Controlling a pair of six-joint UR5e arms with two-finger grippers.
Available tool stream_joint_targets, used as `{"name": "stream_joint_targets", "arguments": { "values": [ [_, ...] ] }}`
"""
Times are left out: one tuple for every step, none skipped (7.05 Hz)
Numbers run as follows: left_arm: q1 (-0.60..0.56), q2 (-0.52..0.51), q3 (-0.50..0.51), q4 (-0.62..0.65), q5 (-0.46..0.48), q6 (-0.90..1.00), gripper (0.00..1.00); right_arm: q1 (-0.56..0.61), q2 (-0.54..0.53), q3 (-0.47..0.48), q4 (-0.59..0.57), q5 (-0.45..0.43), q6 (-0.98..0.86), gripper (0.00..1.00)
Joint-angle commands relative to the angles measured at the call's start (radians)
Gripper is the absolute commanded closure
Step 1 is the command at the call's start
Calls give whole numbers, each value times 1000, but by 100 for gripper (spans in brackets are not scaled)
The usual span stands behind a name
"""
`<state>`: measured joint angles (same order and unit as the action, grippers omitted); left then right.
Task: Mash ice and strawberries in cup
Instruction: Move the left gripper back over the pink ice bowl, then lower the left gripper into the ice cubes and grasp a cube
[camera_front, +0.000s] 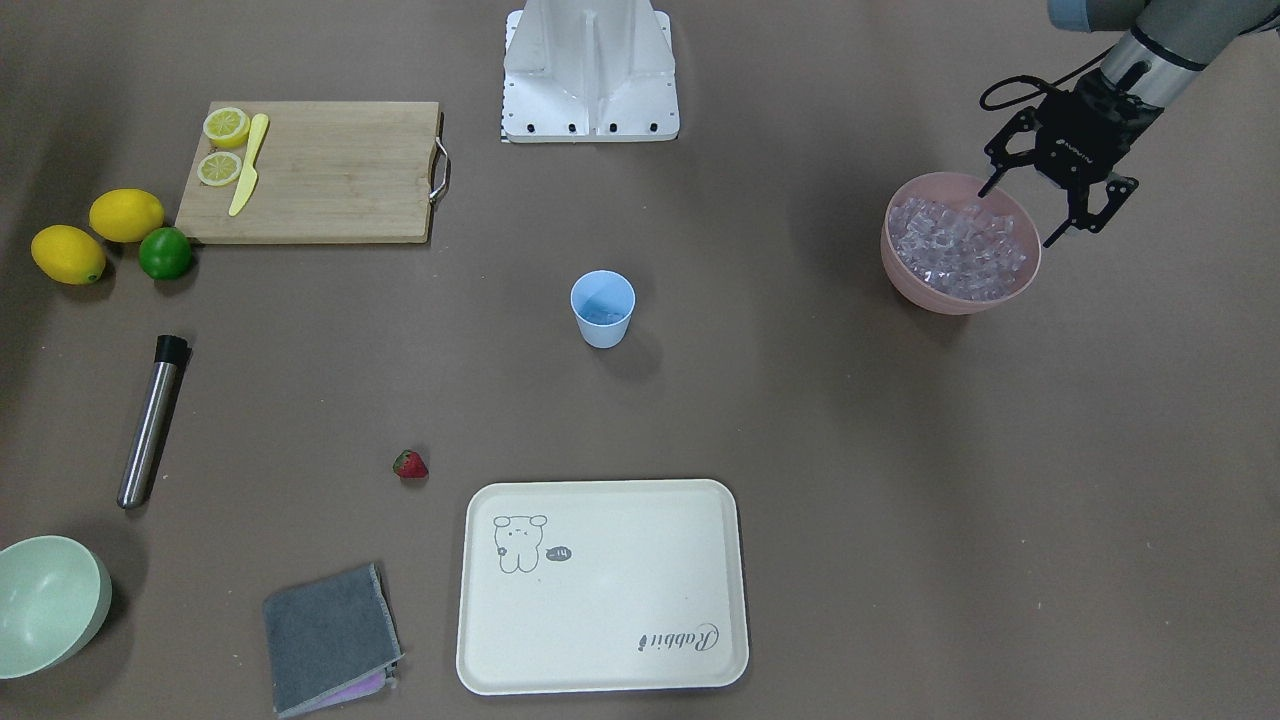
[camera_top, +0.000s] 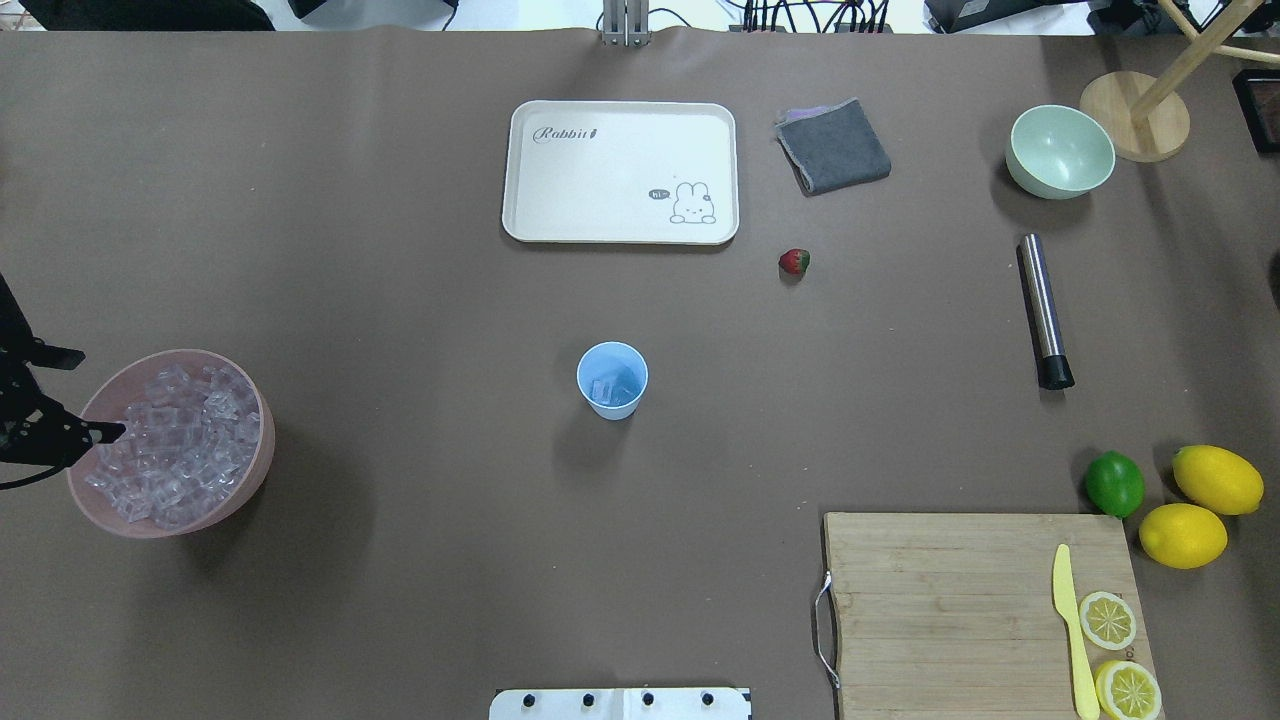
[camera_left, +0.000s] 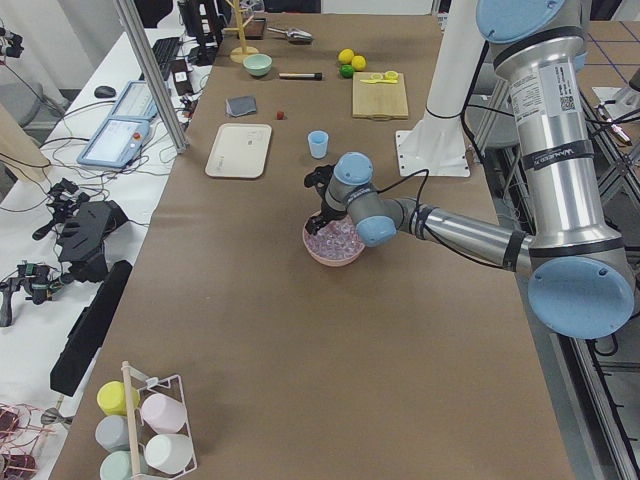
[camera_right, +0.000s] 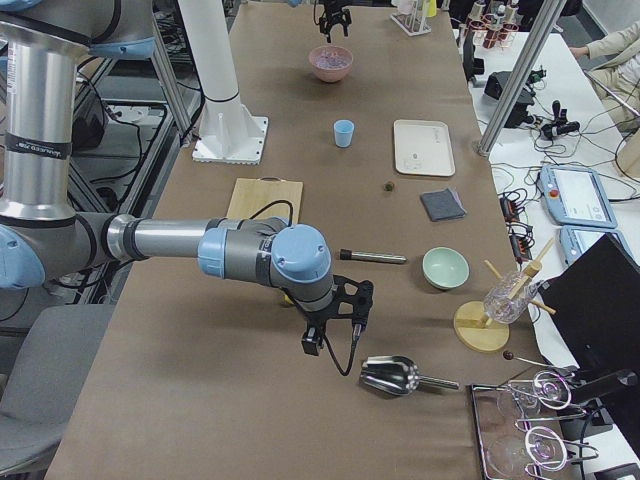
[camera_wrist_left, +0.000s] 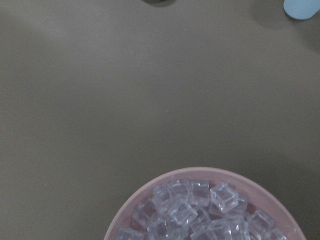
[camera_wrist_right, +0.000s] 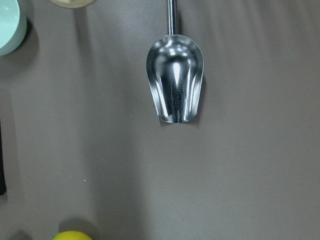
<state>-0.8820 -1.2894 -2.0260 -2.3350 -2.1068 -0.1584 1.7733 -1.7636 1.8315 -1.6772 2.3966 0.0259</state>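
Note:
A piece of ice at the heap's robot side (camera_front: 985, 227), inside the pink bowl's rim, will be grabbed by my left gripper.
The light-blue cup (camera_front: 603, 310) (camera_top: 612, 380) stands upright mid-table, and a little ice shows at its bottom. A heap of ice (camera_front: 958, 248) (camera_wrist_left: 200, 210) fills a pink bowl (camera_front: 940, 298) at the robot's left. My left gripper (camera_front: 1020, 212) hovers open over the bowl's robot-side rim with nothing between its fingers. One strawberry (camera_front: 410, 465) (camera_top: 794, 262) lies on the table near the tray. My right gripper (camera_right: 335, 310) shows only in the exterior right view, above a metal scoop (camera_wrist_right: 175, 85). It is open.
A steel muddler (camera_top: 1043, 310) lies on the robot's right, with a pale green bowl (camera_top: 1060, 152) and grey cloth (camera_top: 833, 147) beyond it. A cream tray (camera_top: 620, 172) sits past the cup. A cutting board (camera_top: 950, 600) holds lemon halves and a yellow knife, with lemons and a lime beside it.

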Motion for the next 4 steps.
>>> {"name": "stream_joint_targets", "arguments": {
  "values": [
    [11, 30, 9, -4, -7, 0, 2, 0, 3, -14, 1, 0, -7, 0],
    [47, 31, 18, -4, 7, 13, 3, 0, 3, -14, 2, 0, -7, 0],
    [52, 33, 21, -4, 7, 45, 3, 0, 3, -14, 2, -2, -9, 0],
    [52, 33, 26, -4, 7, 87, 9, 0, 6, -15, 1, -4, -7, 0]
  ]
}}
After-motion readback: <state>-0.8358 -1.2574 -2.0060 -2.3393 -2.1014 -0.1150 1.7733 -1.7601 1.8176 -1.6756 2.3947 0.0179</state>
